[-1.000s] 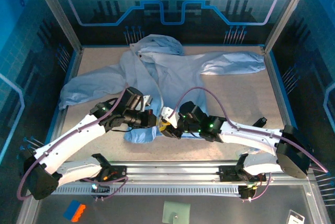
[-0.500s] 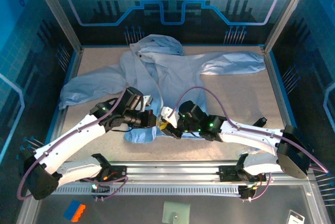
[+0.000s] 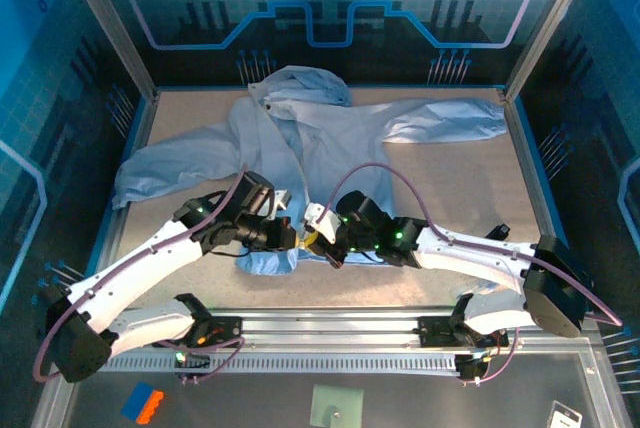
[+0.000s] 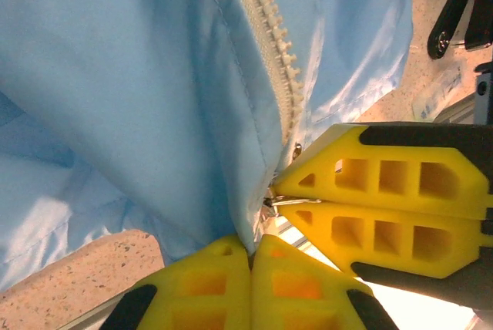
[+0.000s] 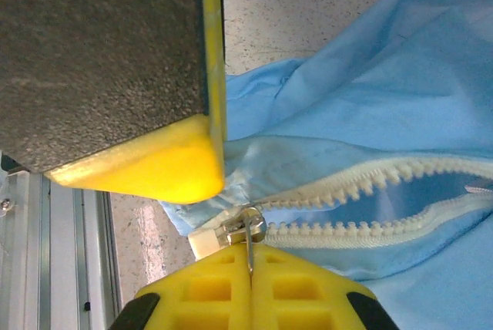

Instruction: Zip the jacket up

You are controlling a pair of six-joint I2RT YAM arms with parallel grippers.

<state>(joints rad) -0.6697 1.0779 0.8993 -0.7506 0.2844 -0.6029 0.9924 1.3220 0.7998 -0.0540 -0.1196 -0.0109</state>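
My left gripper is pinching the hem near the zipper slider. It should open and grab the hem's corner (image 5: 182, 217) below the slider before my right gripper pulls.
The pale blue jacket (image 3: 330, 138) lies spread on the table, hood at the back, sleeves out to both sides. Both grippers meet at its near hem. My left gripper (image 3: 293, 235) (image 4: 252, 244) is shut on the hem fabric just below the zipper's bottom end. My right gripper (image 3: 316, 238) (image 5: 250, 251) is shut on the thin metal pull tab of the zipper slider (image 5: 245, 227), which sits at the bottom of the track. To the right of the slider, the white zipper teeth (image 5: 370, 199) stand apart. The left wrist view shows the right gripper (image 4: 276, 200) pinching the tab.
The speckled tabletop (image 3: 450, 188) is fenced by metal posts and blue panels. An aluminium rail (image 3: 330, 333) runs along the near edge behind the arm bases. An orange and blue block (image 3: 142, 403) and a green square (image 3: 335, 408) lie in front of it.
My right gripper's jaws have closed onto the zipper pull tab, and its arm has edged slightly left. The left gripper has kept its hold on the hem.
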